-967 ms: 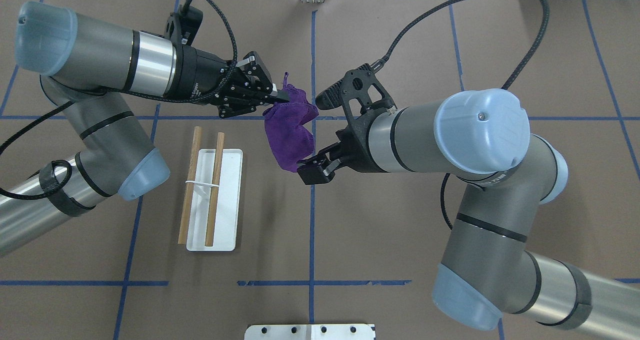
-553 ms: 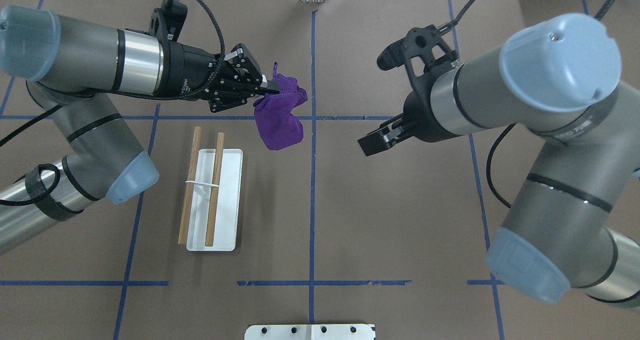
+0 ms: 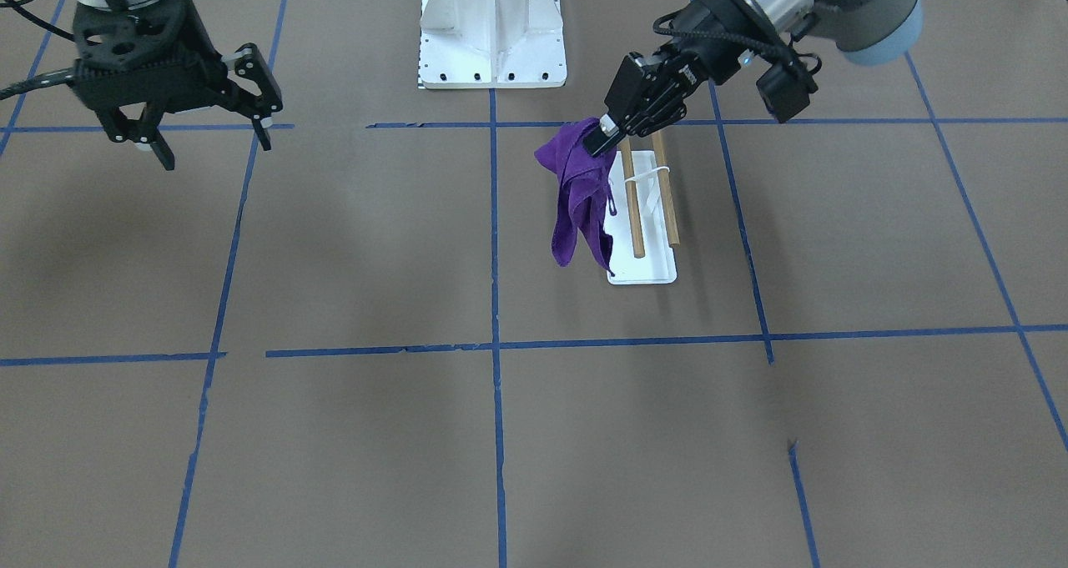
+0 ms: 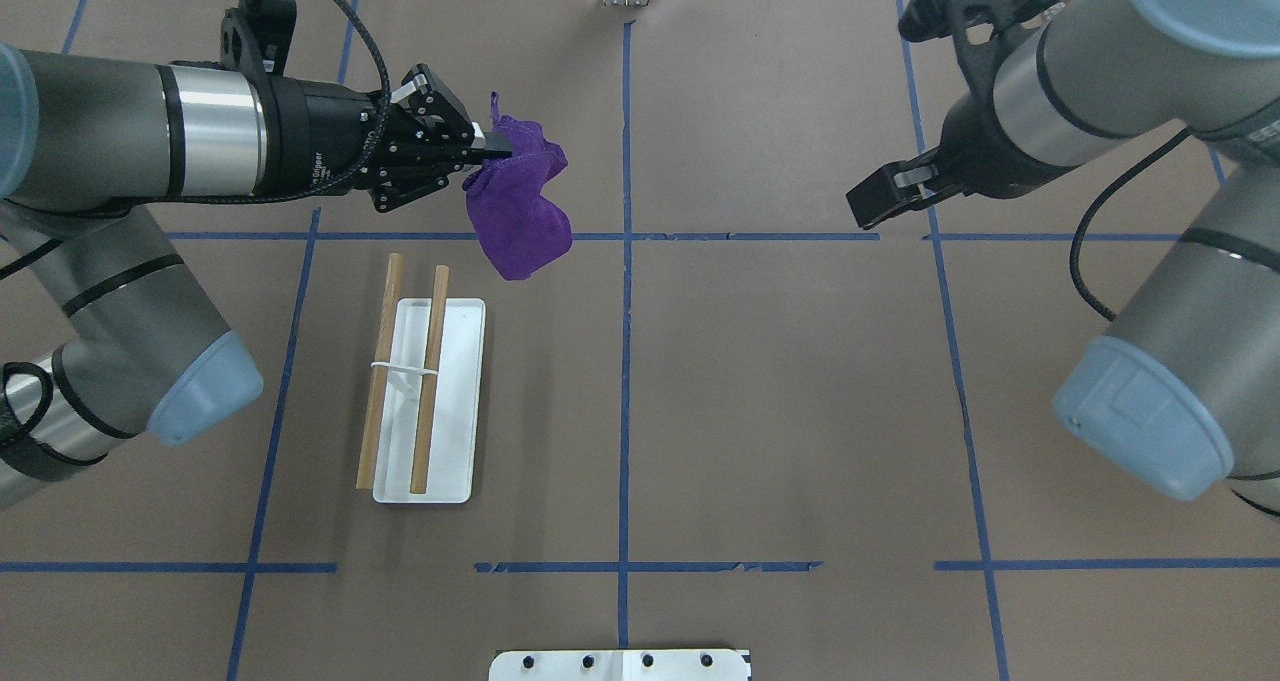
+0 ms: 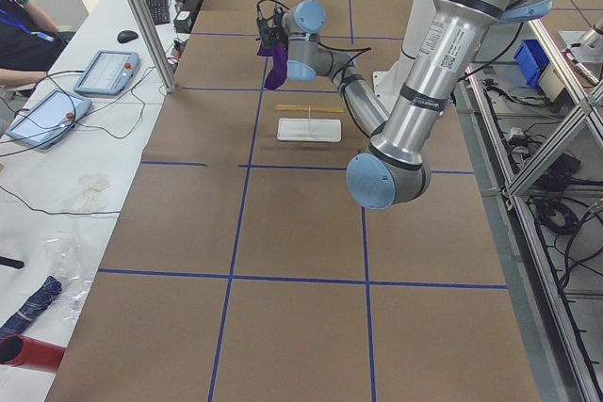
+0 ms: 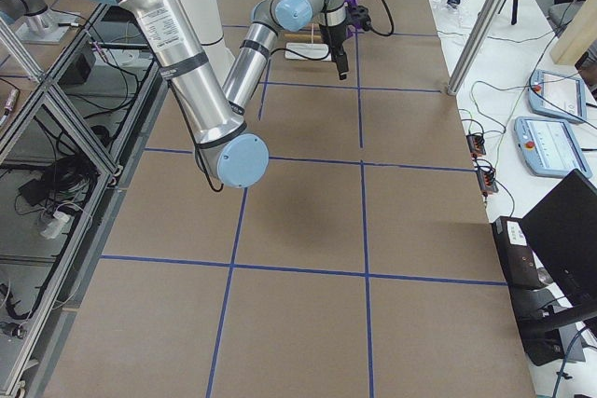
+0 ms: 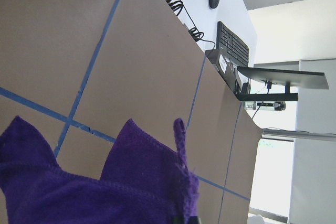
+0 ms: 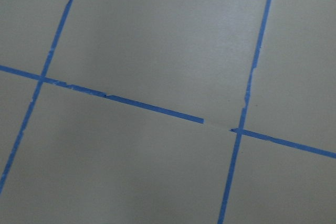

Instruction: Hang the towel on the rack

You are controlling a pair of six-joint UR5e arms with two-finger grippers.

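Observation:
My left gripper needs to release the purple towel, now hanging bunched in the air, across the rack's brown dowels [image 3: 633, 173], toward the rack's end nearer the white pedestal.
A purple towel [image 4: 520, 216] hangs bunched from my left gripper [image 4: 488, 151], which is shut on its top edge and holds it in the air. It also shows in the front view [image 3: 576, 201] and fills the bottom of the left wrist view [image 7: 105, 182]. The rack [image 4: 455, 401] has a white base and two brown dowels [image 4: 430, 376]. It stands on the table just nearer than the towel and slightly left of it. In the front view the towel hangs beside the rack [image 3: 647, 263]. My right gripper [image 3: 215, 147] is open and empty, far off to the right [image 4: 870, 201].
A large white bolted pedestal [image 3: 492, 26] stands at the robot's edge of the table [image 4: 620, 664]. Blue tape lines cross the brown table cover [image 8: 157, 111]. Operators' tablets and cables lie on a side bench [image 5: 94, 72].
My right gripper has drawn away from the towel's lower end, far to the right and back. My left gripper has moved left with the towel, which now hangs from it alone.

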